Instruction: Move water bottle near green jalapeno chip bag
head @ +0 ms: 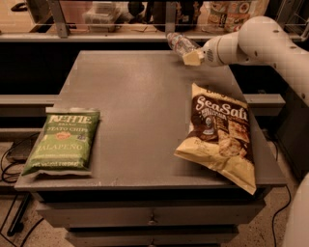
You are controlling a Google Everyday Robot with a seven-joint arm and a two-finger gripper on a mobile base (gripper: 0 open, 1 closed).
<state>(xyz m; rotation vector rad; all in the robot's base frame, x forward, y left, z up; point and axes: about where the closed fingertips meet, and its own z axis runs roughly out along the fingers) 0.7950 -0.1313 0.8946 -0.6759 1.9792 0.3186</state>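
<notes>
The water bottle will go down on the grey table along the green jalapeno chip bag's far edge [102, 106], where my gripper needs to set it.
The water bottle [179, 43], small, clear and crinkled, is tilted in the air above the table's far edge, held by my gripper [189, 54]. The gripper's pale fingers are shut on the bottle's lower end, and the white arm reaches in from the upper right. The green jalapeno chip bag [63, 141] lies flat at the table's front left corner, far from the bottle and gripper.
A brown and yellow "Sea Salt" chip bag [218, 132] lies at the front right of the grey table [135, 91], overhanging its edge. A shelf with containers [104, 12] runs behind the table. Cables [9, 164] lie on the floor at left.
</notes>
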